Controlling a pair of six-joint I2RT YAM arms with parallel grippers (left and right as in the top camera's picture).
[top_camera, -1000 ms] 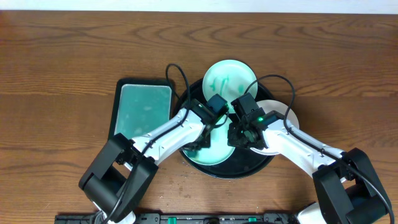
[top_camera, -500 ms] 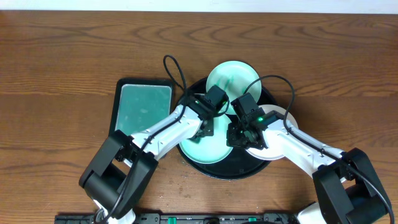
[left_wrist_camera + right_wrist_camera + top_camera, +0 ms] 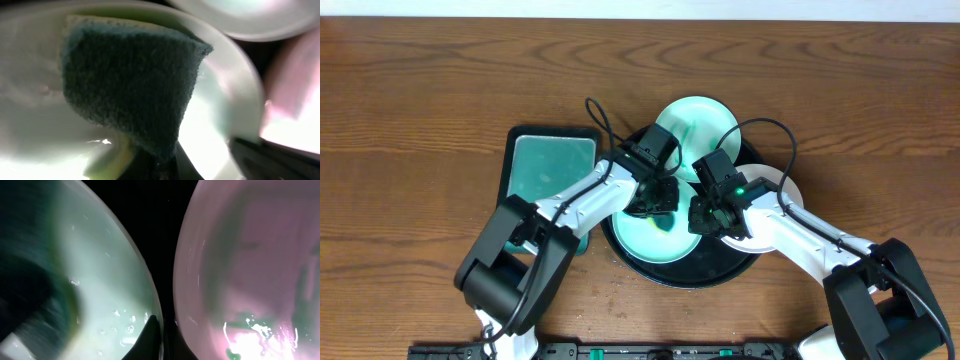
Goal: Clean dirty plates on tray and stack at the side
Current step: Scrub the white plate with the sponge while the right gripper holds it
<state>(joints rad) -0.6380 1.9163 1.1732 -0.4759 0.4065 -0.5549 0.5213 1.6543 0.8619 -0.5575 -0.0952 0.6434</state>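
Note:
The dark green sponge will go down from my left gripper near the middle of the rectangular tray's teal pad (image 3: 549, 204).
The round black tray (image 3: 720, 275) holds three plates. A mint plate (image 3: 655, 240) lies at its front left, a second mint plate (image 3: 695, 125) leans over its back rim, and a white plate (image 3: 775, 185) sits at its right. My left gripper (image 3: 658, 197) is shut on a dark green sponge (image 3: 130, 85) with a yellow layer and presses it on the front mint plate (image 3: 220, 110). My right gripper (image 3: 162, 330) is shut on that plate's rim (image 3: 110, 280). The white plate (image 3: 240, 270) beside it has green smears.
A rectangular black-rimmed tray with a teal pad (image 3: 550, 175) lies left of the round tray, under my left arm. Both arms cross over the round tray from the front. Bare wooden table (image 3: 420, 90) lies around it.
My left gripper has dragged the sponge from the front of the mint plate toward its back. My right gripper has kept its hold on the rim.

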